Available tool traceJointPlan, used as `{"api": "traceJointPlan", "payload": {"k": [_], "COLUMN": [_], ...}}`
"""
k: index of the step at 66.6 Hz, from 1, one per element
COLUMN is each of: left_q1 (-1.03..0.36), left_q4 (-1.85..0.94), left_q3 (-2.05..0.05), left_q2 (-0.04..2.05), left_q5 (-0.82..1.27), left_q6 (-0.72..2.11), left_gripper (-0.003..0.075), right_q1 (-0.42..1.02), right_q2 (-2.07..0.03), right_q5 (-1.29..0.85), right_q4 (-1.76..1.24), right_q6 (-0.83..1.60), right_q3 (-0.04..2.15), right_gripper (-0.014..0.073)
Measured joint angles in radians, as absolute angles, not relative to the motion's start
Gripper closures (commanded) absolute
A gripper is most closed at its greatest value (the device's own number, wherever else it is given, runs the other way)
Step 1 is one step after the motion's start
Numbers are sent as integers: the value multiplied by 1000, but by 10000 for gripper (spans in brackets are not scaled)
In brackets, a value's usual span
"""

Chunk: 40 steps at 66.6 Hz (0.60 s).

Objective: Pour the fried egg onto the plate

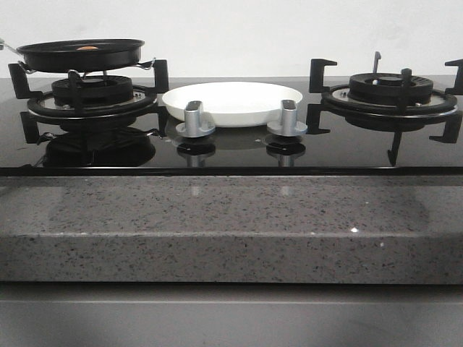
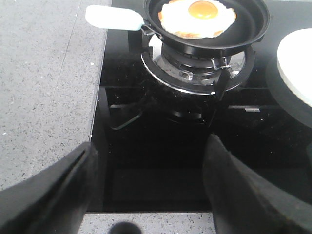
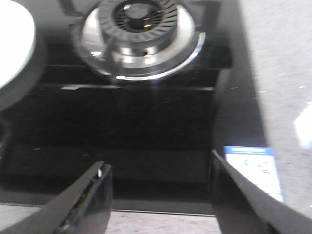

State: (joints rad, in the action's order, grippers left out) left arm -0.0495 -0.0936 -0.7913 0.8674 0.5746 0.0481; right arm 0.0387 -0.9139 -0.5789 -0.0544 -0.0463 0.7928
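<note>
Next, the robot's right gripper needs to grab the rim of the white plate (image 1: 299,97) (image 3: 34,43) on the side nearest the bare burner.
The fried egg (image 2: 197,18), white with an orange yolk, lies in a black frying pan (image 2: 243,34) on the left burner; only its yolk shows in the front view (image 1: 87,48). The pan (image 1: 79,55) has a white handle (image 2: 112,18). The white plate (image 1: 233,103) sits on the glass hob between the burners, partly seen in both wrist views (image 2: 297,63) (image 3: 12,44). My left gripper (image 2: 151,146) is open and empty, above the hob's front edge, short of the pan. My right gripper (image 3: 158,168) is open and empty before the right burner. Neither gripper shows in the front view.
Two silver knobs (image 1: 193,119) (image 1: 287,119) stand in front of the plate. The right burner (image 1: 391,90) with black pan supports is bare. A speckled grey stone counter (image 1: 217,217) fronts the hob. A blue-white label (image 3: 253,168) sits on the hob's front right corner.
</note>
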Motion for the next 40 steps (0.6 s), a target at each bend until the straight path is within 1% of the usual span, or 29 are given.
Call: {"api": "traceJointPlan", "payload": {"k": [12, 22, 40], "left_q1": [-50, -50, -50], "left_q4": [-94, -94, -94], "left_q3": [-791, -791, -791], "left_q2": [867, 867, 867], "left_q5": [571, 567, 567], "left_q6": [48, 48, 48], "left_gripper": [251, 251, 251], "right_q1": [125, 187, 210], "right_q2": [-1039, -1173, -1416], "right_q5": [-657, -710, -823], "right_q4": [-136, -157, -200], "right_q6": [32, 47, 54], "right_q3": [911, 1029, 1272], "right_gripper": [126, 126, 126]}}
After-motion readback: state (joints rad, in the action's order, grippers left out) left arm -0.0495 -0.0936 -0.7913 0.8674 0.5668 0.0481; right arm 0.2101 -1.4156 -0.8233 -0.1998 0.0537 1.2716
